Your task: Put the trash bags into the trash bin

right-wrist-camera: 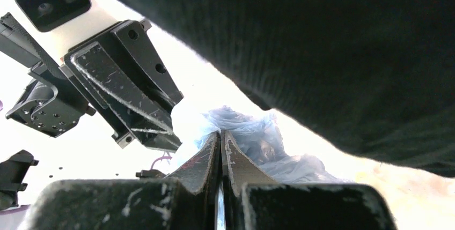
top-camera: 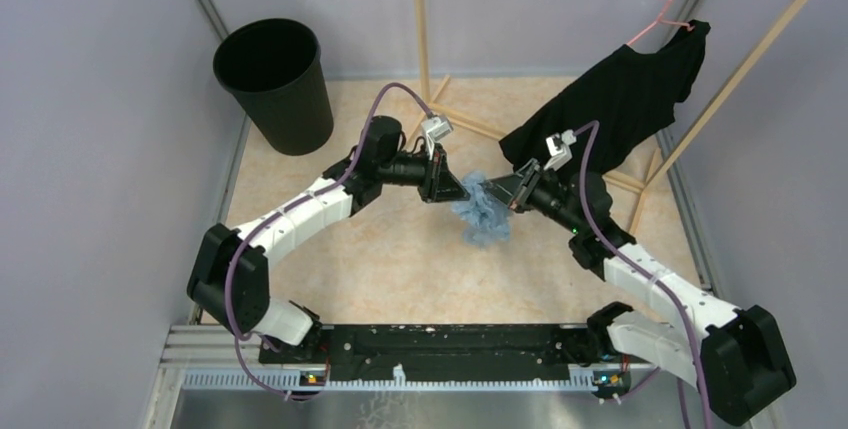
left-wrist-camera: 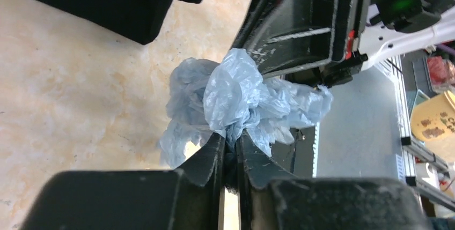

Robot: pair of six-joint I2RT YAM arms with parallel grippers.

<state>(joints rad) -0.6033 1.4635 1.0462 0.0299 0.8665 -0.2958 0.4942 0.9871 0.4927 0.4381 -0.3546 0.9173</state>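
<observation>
Next, my right gripper takes the trash bag's hanging edge (top-camera: 486,238) after I first stretch out the pale blue trash bag, because it bunches up between my grippers.
The crumpled pale blue trash bag (top-camera: 482,211) hangs between my two grippers above the middle of the floor. My left gripper (top-camera: 462,189) is shut on its left side; in the left wrist view the film (left-wrist-camera: 236,98) bunches out from the pinched tips (left-wrist-camera: 232,135). My right gripper (top-camera: 497,192) is shut on its right side; in the right wrist view the bag (right-wrist-camera: 252,133) spreads beyond the closed tips (right-wrist-camera: 221,133). The two grippers face each other, almost touching. The round black trash bin (top-camera: 275,84) stands upright and open at the far left, apart from both arms.
A wooden clothes rack (top-camera: 760,49) stands at the back right with a black T-shirt (top-camera: 620,99) on a pink hanger, hanging just behind my right gripper; it fills the top of the right wrist view (right-wrist-camera: 332,47). Grey walls close in left and right.
</observation>
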